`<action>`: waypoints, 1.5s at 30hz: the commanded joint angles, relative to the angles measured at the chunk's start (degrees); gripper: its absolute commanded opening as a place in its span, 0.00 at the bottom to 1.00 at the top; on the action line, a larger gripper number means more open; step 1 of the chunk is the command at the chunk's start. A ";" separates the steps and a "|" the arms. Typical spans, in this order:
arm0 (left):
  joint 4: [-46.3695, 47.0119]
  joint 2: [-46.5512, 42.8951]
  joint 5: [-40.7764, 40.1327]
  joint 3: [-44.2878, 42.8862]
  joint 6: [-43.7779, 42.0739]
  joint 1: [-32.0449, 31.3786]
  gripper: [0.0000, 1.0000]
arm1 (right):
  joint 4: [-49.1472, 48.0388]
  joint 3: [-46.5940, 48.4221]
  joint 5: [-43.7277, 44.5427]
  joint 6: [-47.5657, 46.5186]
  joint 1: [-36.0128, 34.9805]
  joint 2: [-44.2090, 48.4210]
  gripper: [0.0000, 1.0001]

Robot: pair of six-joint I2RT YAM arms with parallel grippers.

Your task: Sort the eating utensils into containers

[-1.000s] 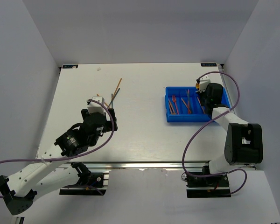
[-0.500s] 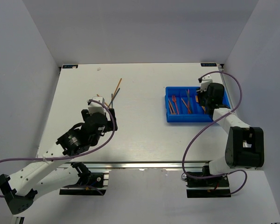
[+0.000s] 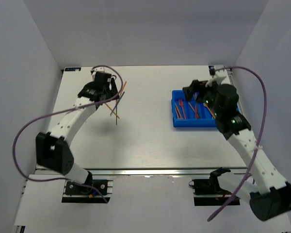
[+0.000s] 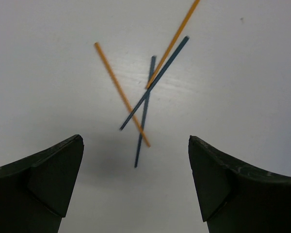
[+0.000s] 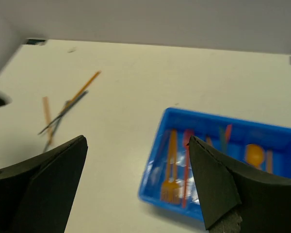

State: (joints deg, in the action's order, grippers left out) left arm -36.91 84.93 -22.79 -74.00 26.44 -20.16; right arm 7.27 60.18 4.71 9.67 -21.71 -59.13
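Note:
I need to next move my left gripper to the farthest orange stick in the pile and close it near the far end (image 3: 124, 85) (image 4: 193, 9) of that stick.
Several thin sticks, orange (image 4: 120, 92) and dark blue (image 4: 144, 116), lie crossed in a loose pile (image 3: 116, 103) on the far left of the table; the pile (image 5: 63, 108) also shows in the right wrist view. My left gripper (image 4: 135, 141) hovers open just above the pile (image 3: 111, 92), nothing between its fingers. The blue divided tray (image 3: 194, 124) sits at the right and holds an orange fork (image 5: 170, 167), a red utensil (image 5: 186, 165), an orange spoon (image 5: 254, 153) and others. My right gripper (image 5: 137, 141) hangs open and empty above the tray's left end (image 3: 194, 91).
The tray's left wall (image 5: 153, 162) lies below the right fingers. White walls close in the table on the far, left and right sides. Purple cables loop from both arms. Bare white table lies between the stick pile and the tray.
The left arm has moved from the near end of the sticks towards the table's back. The right gripper has opened and lifted up and left from the tray's right part.

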 commanded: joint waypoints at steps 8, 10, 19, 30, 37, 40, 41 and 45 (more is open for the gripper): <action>4.22 33.08 13.56 -32.40 -15.52 3.37 0.80 | 4.68 -15.88 -18.33 12.92 -0.70 10.68 0.70; 1.93 41.44 12.51 -41.61 -17.46 3.46 0.77 | 4.86 -18.77 -18.51 13.09 -0.78 13.33 0.70; 5.08 53.85 15.66 -48.70 -21.78 4.69 0.65 | 10.31 -21.33 -19.39 11.25 -1.05 21.25 0.71; 6.85 59.12 14.35 -48.34 -21.95 5.04 0.41 | 9.87 -20.63 -22.02 11.86 -0.96 23.27 0.69; 6.50 62.90 14.26 -49.75 -21.69 6.19 0.30 | 9.43 -20.54 -22.46 12.12 -1.05 22.57 0.68; 6.67 63.61 14.96 -50.45 -21.60 6.36 0.20 | 9.08 -20.98 -22.90 12.30 -1.05 22.83 0.68; 6.67 63.61 14.88 -50.54 -21.60 6.54 0.12 | 9.08 -21.07 -22.64 12.30 -1.05 22.84 0.68; 7.20 63.17 14.26 -50.98 -22.65 7.24 0.00 | 9.17 -21.42 -22.73 12.56 -1.05 22.92 0.68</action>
State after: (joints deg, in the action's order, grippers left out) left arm -26.28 146.06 -8.05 -124.86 4.99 -14.31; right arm 18.02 38.57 -16.91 21.93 -22.52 -36.73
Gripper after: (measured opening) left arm 0.122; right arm 0.681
